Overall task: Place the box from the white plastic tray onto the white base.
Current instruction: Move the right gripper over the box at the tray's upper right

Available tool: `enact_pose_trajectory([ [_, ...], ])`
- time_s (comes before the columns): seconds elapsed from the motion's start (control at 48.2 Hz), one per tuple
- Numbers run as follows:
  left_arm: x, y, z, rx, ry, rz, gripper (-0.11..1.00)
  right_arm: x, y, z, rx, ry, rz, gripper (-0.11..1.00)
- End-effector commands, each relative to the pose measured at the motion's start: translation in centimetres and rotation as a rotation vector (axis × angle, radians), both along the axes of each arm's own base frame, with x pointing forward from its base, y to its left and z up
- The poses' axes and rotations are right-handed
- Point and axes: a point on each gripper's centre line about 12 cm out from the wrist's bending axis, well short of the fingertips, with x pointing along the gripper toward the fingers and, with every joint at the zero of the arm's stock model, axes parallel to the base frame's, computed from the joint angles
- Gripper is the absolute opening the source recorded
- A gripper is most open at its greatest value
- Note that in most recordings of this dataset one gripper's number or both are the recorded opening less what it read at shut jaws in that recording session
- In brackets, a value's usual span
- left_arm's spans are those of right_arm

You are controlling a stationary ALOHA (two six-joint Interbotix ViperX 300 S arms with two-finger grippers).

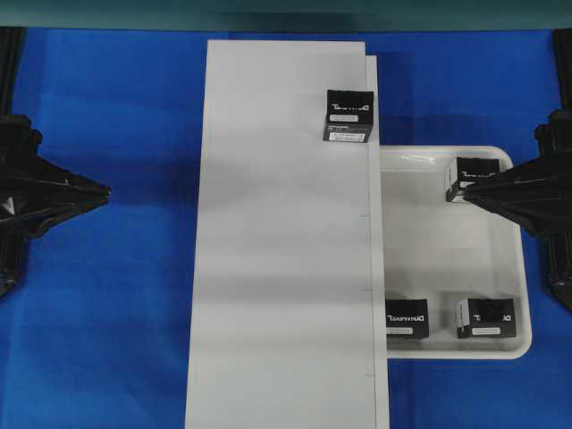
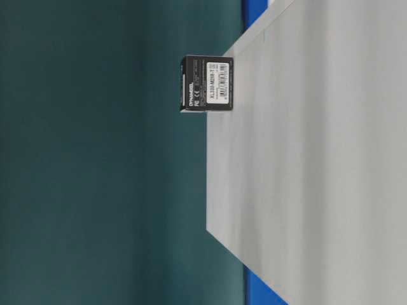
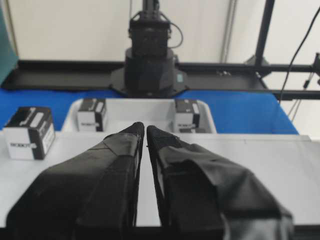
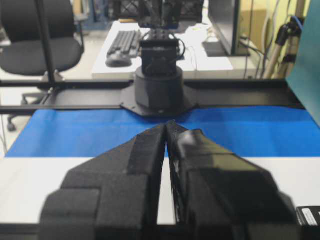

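Next, my right gripper closes on the near and far sides (image 1: 466, 180) of the back box in the white plastic tray.
The long white base (image 1: 286, 268) runs down the middle. One black box (image 1: 348, 115) stands on its far right edge, also seen as the box (image 2: 206, 83) and the box (image 3: 30, 132). The white plastic tray (image 1: 447, 241) on the right holds three more: a back box (image 1: 475, 172), a front-left box (image 1: 407, 318) and a front-right box (image 1: 485, 317). My right gripper (image 1: 456, 197) is shut and empty, its tip by the back box's near corner. That box's corner (image 4: 309, 216) shows beside the right gripper (image 4: 166, 125). My left gripper (image 1: 105, 189) is shut and empty, left of the base.
Blue cloth (image 1: 98, 340) covers the table around the base and tray. In the left wrist view the left gripper (image 3: 145, 127) points across the base (image 3: 260, 165) toward the tray (image 3: 145, 106) and the opposite arm's mount (image 3: 149, 60).
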Motion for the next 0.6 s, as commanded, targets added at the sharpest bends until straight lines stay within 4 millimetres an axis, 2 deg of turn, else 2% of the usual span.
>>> enact_pose_trajectory([
  [0.0,0.3,-0.5,1.2,-0.010,-0.017,-0.025,0.14,0.1,-0.4,0.9,0.018,-0.023,-0.017,0.14],
  [0.041,0.3,-0.5,1.4,-0.014,-0.017,-0.026,0.12,0.2,-0.6,1.0,0.061,0.002,-0.031,0.12],
  [0.145,0.4,-0.5,2.1,-0.014,-0.009,-0.025,-0.03,0.2,-1.3,1.4,0.146,0.109,-0.062,-0.02],
  [0.207,0.5,-0.5,2.3,-0.012,0.008,-0.025,-0.07,0.2,-1.5,2.0,0.157,0.183,-0.071,-0.04],
  [0.415,0.6,-0.4,2.6,-0.012,0.095,-0.022,-0.07,-1.1,-2.0,3.2,0.176,0.432,-0.104,-0.03],
  [0.581,0.7,-0.4,3.2,-0.012,0.115,-0.021,-0.07,-2.6,-2.8,2.8,0.198,0.601,-0.162,-0.03],
])
